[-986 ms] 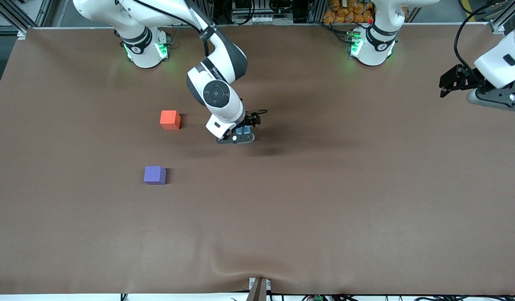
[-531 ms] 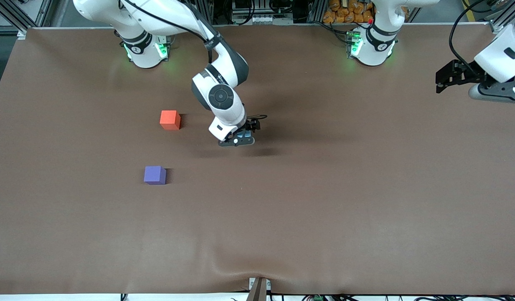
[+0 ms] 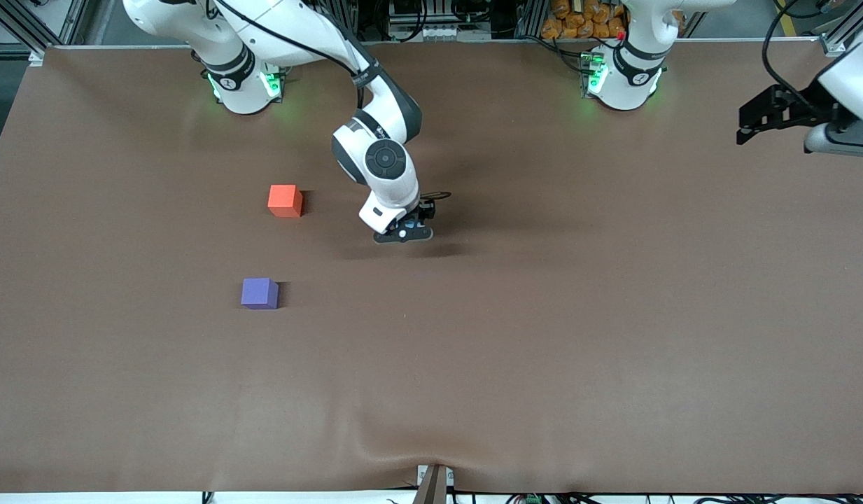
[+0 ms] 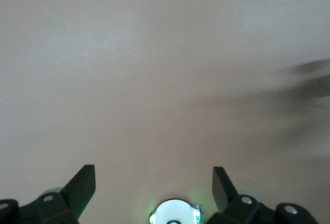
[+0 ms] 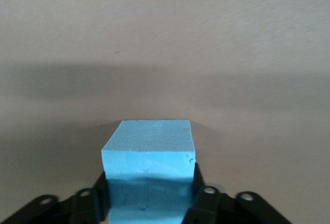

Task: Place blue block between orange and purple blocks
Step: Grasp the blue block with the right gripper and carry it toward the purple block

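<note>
Next, I release the blue block, now hanging just over the brown table, from my right gripper on the bare cloth midway point(image 3: 274, 248) between the orange and purple blocks.
The blue block point(image 5: 149, 152) is a light sky-blue cube held between the fingers of my right gripper point(image 5: 150, 183). In the front view this gripper point(image 3: 404, 232) hangs just over the brown table, beside the orange block point(image 3: 285, 201) toward the left arm's end, and its hand hides most of the blue block. The purple block point(image 3: 260, 292) sits on the table nearer to the front camera than the orange block, with a bare gap between them. My left gripper point(image 3: 756, 120) is open and empty point(image 4: 153, 175), up at the left arm's end of the table.
A brown cloth point(image 3: 543, 336) covers the whole table, with a wrinkle near its front edge. The two arm bases point(image 3: 242, 84) point(image 3: 623, 77) stand along the edge farthest from the front camera. The right arm's elbow point(image 3: 386, 157) is up by the table's far edge, near the arm's base.
My right gripper has shifted slightly toward the left arm's end with the blue block in it. The left gripper has drifted a little toward the arm bases. The orange and purple blocks have not moved.
</note>
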Robot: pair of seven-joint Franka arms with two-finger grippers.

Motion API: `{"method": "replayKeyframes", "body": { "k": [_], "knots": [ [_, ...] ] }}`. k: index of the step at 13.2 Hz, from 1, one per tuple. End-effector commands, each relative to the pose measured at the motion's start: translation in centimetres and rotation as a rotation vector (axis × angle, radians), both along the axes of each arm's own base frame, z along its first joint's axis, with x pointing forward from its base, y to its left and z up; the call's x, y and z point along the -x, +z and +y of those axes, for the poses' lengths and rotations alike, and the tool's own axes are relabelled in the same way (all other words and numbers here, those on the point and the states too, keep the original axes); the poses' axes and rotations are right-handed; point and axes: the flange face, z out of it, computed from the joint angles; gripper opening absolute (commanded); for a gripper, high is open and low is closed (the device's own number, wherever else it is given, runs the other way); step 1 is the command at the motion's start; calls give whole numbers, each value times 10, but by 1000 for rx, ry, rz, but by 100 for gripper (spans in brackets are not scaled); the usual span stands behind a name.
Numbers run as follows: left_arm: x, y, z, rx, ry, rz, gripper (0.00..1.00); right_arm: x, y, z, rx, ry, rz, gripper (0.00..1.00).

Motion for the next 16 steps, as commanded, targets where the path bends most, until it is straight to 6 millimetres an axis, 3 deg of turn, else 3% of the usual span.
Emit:
{"method": "replayKeyframes", "body": {
  "k": [1,3,4,6,9,12,16],
  "knots": [
    [6,6,7,12,-1,7,100,-48,80,-65,31,-82,13,0],
    [6,7,9,-23,3,2,100,-79,129,-146,37,-97,68,0],
    [6,6,5,-37,4,0,100,-88,138,-181,41,-120,92,0],
    [-1,-1,-5,-75,-14,-14,100,-95,132,-246,46,-209,120,0],
    [-3,2,-4,-71,-10,-32,100,-89,100,-291,48,-220,158,0],
    [-1,5,0,-62,0,-40,100,-72,54,-321,25,-210,100,0],
    [-2,6,9,-60,20,-41,100,-65,21,-322,17,-181,62,0]
  ]
}}
